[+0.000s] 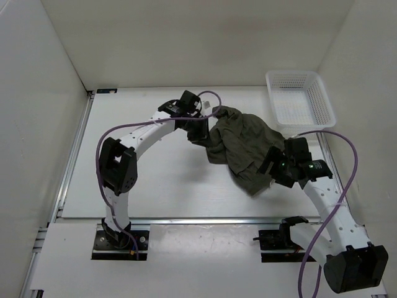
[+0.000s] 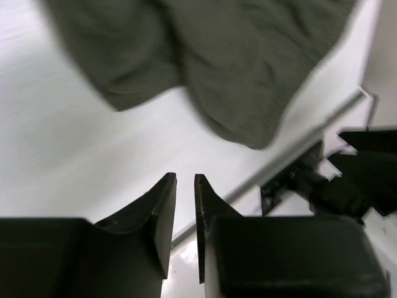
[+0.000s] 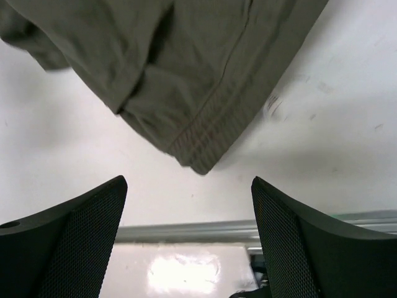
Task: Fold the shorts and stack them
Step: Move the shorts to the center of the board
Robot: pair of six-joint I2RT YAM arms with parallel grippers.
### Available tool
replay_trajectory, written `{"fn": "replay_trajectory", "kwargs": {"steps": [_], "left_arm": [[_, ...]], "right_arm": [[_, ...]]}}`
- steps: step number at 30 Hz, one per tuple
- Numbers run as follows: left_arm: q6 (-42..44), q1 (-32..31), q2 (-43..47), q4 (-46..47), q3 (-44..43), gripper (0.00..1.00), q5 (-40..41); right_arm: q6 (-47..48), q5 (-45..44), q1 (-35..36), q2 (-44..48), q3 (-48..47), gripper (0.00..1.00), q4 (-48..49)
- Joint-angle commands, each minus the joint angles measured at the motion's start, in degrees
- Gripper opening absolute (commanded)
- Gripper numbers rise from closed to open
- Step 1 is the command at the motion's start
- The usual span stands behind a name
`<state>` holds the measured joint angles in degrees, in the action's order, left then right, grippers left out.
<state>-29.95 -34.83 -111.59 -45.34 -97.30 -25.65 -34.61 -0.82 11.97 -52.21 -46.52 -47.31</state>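
Observation:
My left gripper should open wide from nearly closed, as the shorts lie bunched beyond its fingers, then take the shorts' nearest corner [image 1: 214,159] and spread them before folding.
The dark olive shorts [image 1: 242,146] lie crumpled in a heap on the white table, right of centre. My left gripper [image 1: 197,133] hovers at the heap's left edge. In the left wrist view its jaws [image 2: 185,180] stand only a narrow slit apart with nothing between them, and the shorts [image 2: 236,62] lie beyond the tips. My right gripper [image 1: 273,164] is at the heap's lower right edge. It is wide open and empty [image 3: 189,183], and a hemmed corner of the shorts [image 3: 198,143] lies just past its fingers.
A white mesh basket [image 1: 322,99] stands at the back right corner of the table. A metal rail [image 1: 205,219] runs along the near table edge, with both arm bases in front of it. White walls close in the left, back and right sides.

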Motion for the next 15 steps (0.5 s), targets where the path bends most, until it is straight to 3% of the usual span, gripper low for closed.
{"fn": "replay_trajectory", "kwargs": {"steps": [1,2,3,4,7,9,15], "left_arm": [[1.13,0.02,-1.86,-2.82,0.62,0.28,3.68],[1.13,0.02,-3.09,-2.82,0.62,0.31,4.55],[1.13,0.02,-5.54,-2.82,-0.25,0.41,5.69],[1.13,0.02,-6.79,-3.34,-0.87,0.61,6.22],[1.13,0.55,-11.09,-3.35,-2.28,0.82,6.75],[1.13,0.55,-12.68,-3.35,-2.89,0.88,6.23],[0.07,0.55,-16.98,-3.35,-5.44,0.84,6.75]], "right_arm": [[-4.67,8.36,-0.19,0.79,5.10,0.86,3.44],[-7.46,9.51,-0.19,0.79,6.17,0.86,4.58],[-9.06,10.83,-0.19,0.79,7.22,0.86,5.20],[-10.99,11.97,-0.19,0.18,8.37,0.86,5.21],[-18.63,15.67,-0.19,0.17,13.11,0.86,7.31],[-24.33,16.81,-0.19,2.79,17.50,0.86,9.85],[-34.29,19.18,-0.19,6.50,26.03,0.86,18.63]]}}
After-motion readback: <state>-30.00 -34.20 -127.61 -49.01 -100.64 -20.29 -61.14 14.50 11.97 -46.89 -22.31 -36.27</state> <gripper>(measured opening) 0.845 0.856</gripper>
